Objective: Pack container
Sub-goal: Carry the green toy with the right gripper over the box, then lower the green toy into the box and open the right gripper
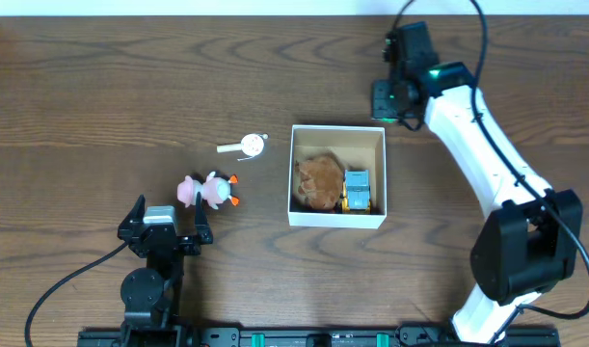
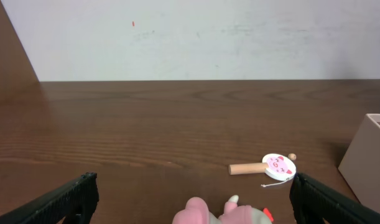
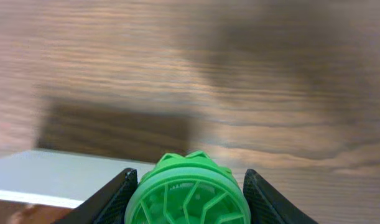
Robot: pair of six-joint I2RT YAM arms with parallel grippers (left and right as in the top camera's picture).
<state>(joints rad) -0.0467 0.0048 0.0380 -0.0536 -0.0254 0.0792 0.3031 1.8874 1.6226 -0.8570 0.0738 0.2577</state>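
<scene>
Next, I let go of the round green toy with my right gripper inside the white container (image 1: 360,159), just past the yellow-blue toy vehicle.
The white container (image 1: 336,221) sits at the table's middle, with a brown plush toy (image 1: 318,181) and a yellow-blue toy vehicle (image 1: 357,191) inside. Its white wall shows in the right wrist view (image 3: 65,180) and in the left wrist view (image 2: 366,163). My right gripper (image 1: 394,100) hovers just beyond the box's far right corner, shut on a round green toy (image 3: 185,193). My left gripper (image 1: 165,227) is open at the near left, just in front of a pink and white plush toy (image 1: 206,190), also seen in the left wrist view (image 2: 222,213).
A small wooden paddle toy with a white round face (image 1: 246,146) lies left of the box; it also shows in the left wrist view (image 2: 268,167). A pale wall stands beyond the table's far edge (image 2: 190,37).
</scene>
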